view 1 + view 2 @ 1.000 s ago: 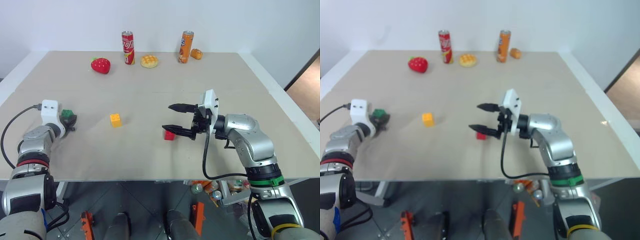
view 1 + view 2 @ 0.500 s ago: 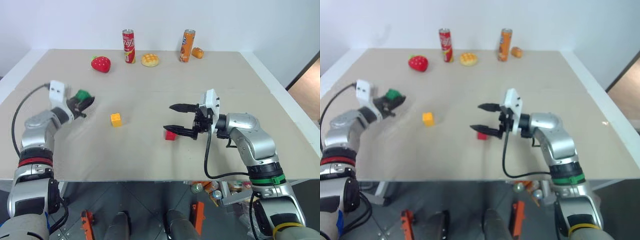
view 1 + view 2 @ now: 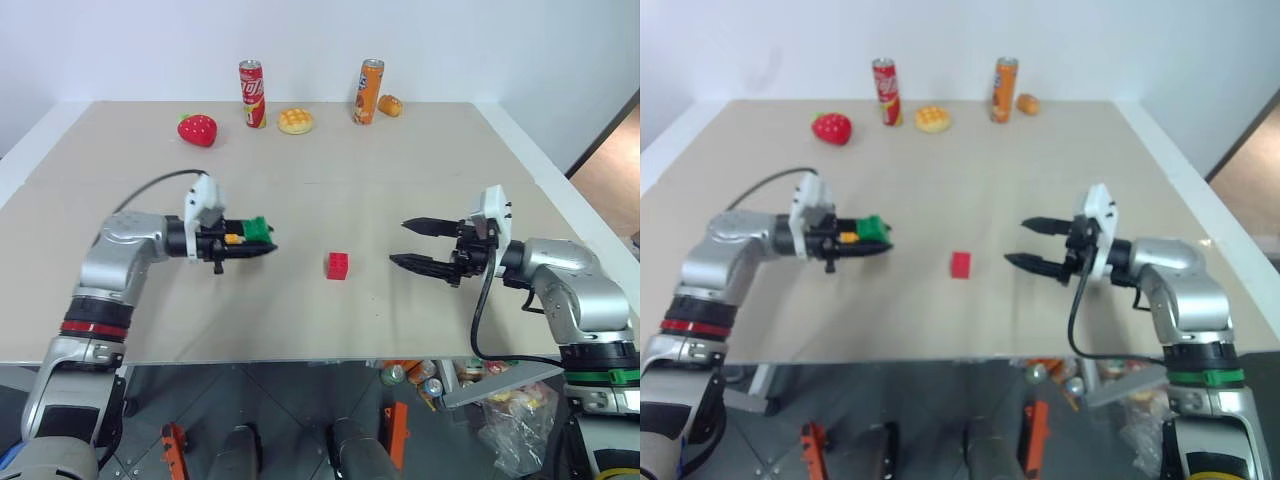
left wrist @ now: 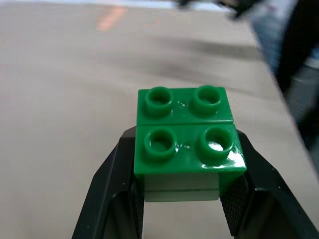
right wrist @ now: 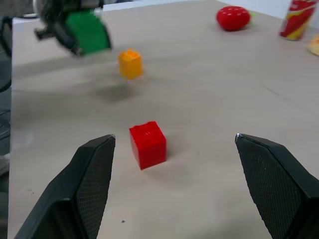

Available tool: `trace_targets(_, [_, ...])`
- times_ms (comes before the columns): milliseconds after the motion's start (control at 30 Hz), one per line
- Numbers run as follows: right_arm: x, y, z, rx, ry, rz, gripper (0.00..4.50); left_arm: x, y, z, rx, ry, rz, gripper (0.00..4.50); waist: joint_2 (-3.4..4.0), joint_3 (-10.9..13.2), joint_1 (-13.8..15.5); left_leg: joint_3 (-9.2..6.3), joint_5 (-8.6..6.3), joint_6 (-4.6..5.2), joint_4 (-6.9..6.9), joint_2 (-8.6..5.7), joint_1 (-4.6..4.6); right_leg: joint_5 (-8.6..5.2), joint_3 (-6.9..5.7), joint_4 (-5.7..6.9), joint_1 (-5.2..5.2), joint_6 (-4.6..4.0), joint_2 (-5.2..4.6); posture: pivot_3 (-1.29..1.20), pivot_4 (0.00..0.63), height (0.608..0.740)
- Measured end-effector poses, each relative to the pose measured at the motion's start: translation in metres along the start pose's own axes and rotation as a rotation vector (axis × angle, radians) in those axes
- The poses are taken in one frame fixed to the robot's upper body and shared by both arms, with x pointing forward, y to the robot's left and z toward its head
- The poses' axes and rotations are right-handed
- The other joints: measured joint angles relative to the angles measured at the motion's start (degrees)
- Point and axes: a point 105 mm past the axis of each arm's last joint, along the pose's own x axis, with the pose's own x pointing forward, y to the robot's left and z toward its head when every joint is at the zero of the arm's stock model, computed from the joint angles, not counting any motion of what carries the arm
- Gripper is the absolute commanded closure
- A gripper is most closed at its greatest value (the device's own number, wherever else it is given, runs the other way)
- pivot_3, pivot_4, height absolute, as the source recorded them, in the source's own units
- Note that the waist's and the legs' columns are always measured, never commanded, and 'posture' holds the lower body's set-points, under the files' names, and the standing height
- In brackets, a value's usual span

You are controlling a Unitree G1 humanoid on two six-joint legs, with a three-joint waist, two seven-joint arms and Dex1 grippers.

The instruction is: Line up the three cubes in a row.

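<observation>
The robot's left gripper should set the green cube down on the table (image 3: 280, 264) between the yellow-orange cube and the red cube.
My left gripper (image 3: 254, 242) is shut on the green cube (image 3: 258, 228) and holds it a little above the table, pointing toward the right. In the left wrist view the green cube (image 4: 187, 134) sits studs-up between the black fingers (image 4: 107, 199). The yellow-orange cube (image 5: 130, 63) rests on the table right beside that gripper, and the fingers partly hide it from the head views. Near the table's middle the red cube (image 3: 338, 265) lies alone. My right gripper (image 3: 398, 242) stands open to the right of the red cube, apart from it, with nothing between its fingers.
Along the far edge stand a red can (image 3: 251, 93) and an orange can (image 3: 370, 91). A toy strawberry (image 3: 197, 129), a round yellow bread (image 3: 294, 121) and a small orange item (image 3: 391, 105) lie near them. The table's front edge (image 3: 300, 358) is close to both arms.
My left gripper has carried the green cube from the table's left side to the yellow-orange cube and turned to point right. My right gripper drew back rightward from the red cube, still open.
</observation>
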Motion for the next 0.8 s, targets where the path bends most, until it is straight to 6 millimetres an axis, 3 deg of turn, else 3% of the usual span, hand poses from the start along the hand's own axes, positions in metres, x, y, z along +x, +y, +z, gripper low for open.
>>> trace_targets(133, [-0.001, 0.004, -0.003, 0.008, 0.001, -0.018, 0.50, 0.013, -0.004, -0.019, -0.013, 0.047, -0.093, 3.13, 0.00, 0.00, -0.07, 0.01, 0.01, 0.01, 0.01, 0.00, -0.02, 0.03, 0.02, 0.00, -0.03, 0.03, 0.01, 0.00, 0.150, 0.740])
trace_targets(467, [0.002, 0.017, -0.004, 0.006, -0.003, -0.038, 0.50, 0.033, 0.009, -0.027, 0.052, 0.116, -0.147, 3.13, 0.00, 0.00, 0.10, -0.02, -0.01, 0.04, 0.03, -0.05, -0.10, 0.00, 0.05, -0.01, -0.04, 0.12, -0.01, 0.00, 0.150, 0.740])
trace_targets(800, [0.004, 0.016, -0.004, 0.019, -0.017, -0.069, 0.50, 0.048, 0.019, -0.042, 0.155, 0.239, -0.107, 3.13, 0.00, 0.00, 0.07, -0.02, 0.00, 0.05, 0.06, -0.06, -0.12, 0.02, 0.07, 0.00, -0.03, 0.15, 0.00, 0.00, 0.150, 0.740])
